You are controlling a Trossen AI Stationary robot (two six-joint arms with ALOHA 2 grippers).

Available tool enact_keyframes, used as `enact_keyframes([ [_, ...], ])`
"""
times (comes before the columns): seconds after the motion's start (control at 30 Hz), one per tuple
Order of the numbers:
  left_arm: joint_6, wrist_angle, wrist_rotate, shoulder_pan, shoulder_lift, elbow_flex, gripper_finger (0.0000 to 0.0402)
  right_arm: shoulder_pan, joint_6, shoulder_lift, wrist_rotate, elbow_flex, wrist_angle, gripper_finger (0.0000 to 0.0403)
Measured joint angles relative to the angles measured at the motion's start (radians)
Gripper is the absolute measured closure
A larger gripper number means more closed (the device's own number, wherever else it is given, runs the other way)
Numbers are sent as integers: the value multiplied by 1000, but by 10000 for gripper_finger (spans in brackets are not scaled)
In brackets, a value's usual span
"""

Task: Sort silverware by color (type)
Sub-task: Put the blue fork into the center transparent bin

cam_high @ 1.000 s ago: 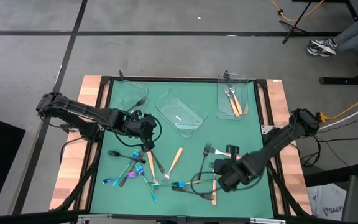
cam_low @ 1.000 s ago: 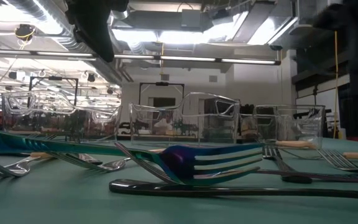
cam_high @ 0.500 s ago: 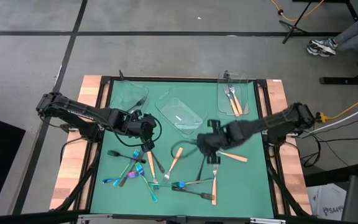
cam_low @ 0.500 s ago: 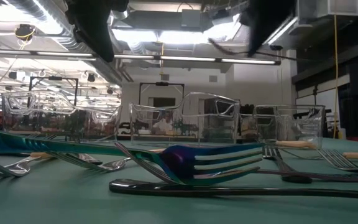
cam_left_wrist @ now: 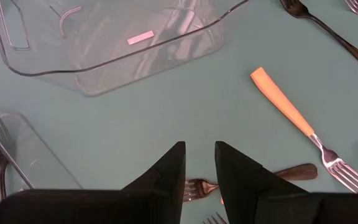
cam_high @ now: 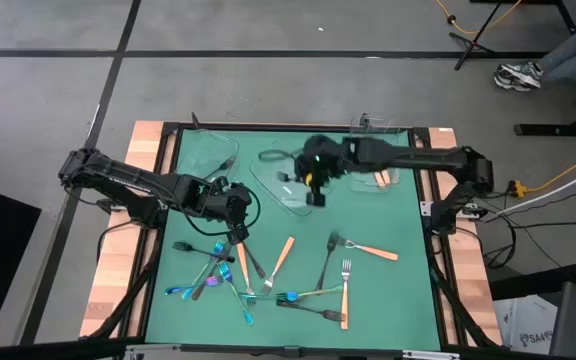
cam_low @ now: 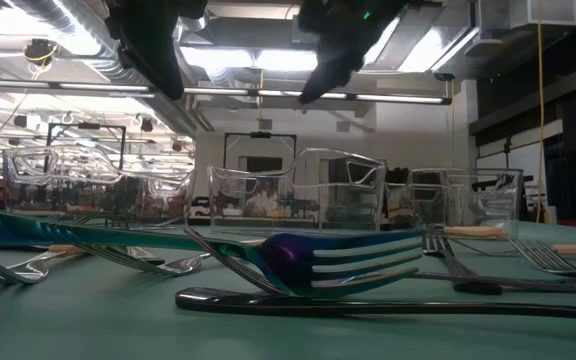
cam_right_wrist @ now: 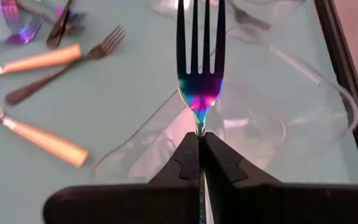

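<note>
The iridescent fork will go down on the bottom of the middle clear tray [cam_high: 296,182] [cam_right_wrist: 213,134] from my right gripper.
My right gripper [cam_high: 313,188] hangs over the middle clear tray [cam_high: 290,182], shut on an iridescent blue-purple fork [cam_right_wrist: 199,56]. My left gripper [cam_high: 236,230] hovers open, with a narrow gap, above the loose pile on the green mat and touches nothing [cam_left_wrist: 200,167]. Lying flat on the mat are orange-handled forks [cam_high: 282,256] [cam_high: 373,250] [cam_high: 345,300], a dark fork [cam_high: 326,262] and iridescent pieces [cam_high: 206,282]. The low view shows an iridescent fork [cam_low: 338,260] and a black utensil [cam_low: 388,305] close up. My right gripper pinches the iridescent fork by its neck [cam_right_wrist: 199,123], just below the tines, between the two fingers. The tines [cam_right_wrist: 201,28] point straight out beyond the fingertips and the handle runs back out of sight between them. The fork is lifted clear, above the middle tray.
The far-left clear tray [cam_high: 208,152] holds a dark fork. Orange-handled forks lie in the far-right tray [cam_high: 375,155]. Wooden strips [cam_high: 118,270] border the mat on both sides. Bare mat lies between the trays and the pile.
My right gripper has travelled from low at the near right of the mat, up and toward the far left, to above the middle tray, carrying the iridescent fork. The left arm has kept still.
</note>
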Motion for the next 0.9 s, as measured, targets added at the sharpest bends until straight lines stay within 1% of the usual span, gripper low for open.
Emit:
enact_keyframes([
  [0.1, 0, 0, 0, 0, 0, 0, 321, -55, -18, 45, -70, 0, 62, 402],
  [0.2, 0, 0, 0, 0, 0, 0, 321, -92, -19, 98, -101, 0, 101, 402],
  [0.43, 0, 0, 0, 0, 0, 0, 321, -130, -19, 217, -102, 0, 124, 402],
  [0.7, 0, 0, 0, 0, 0, 0, 321, -130, -19, 350, -101, 0, 176, 402],
  [0.9, 0, 0, 0, 0, 0, 0, 321, -130, -26, 405, -79, 3, 204, 402],
])
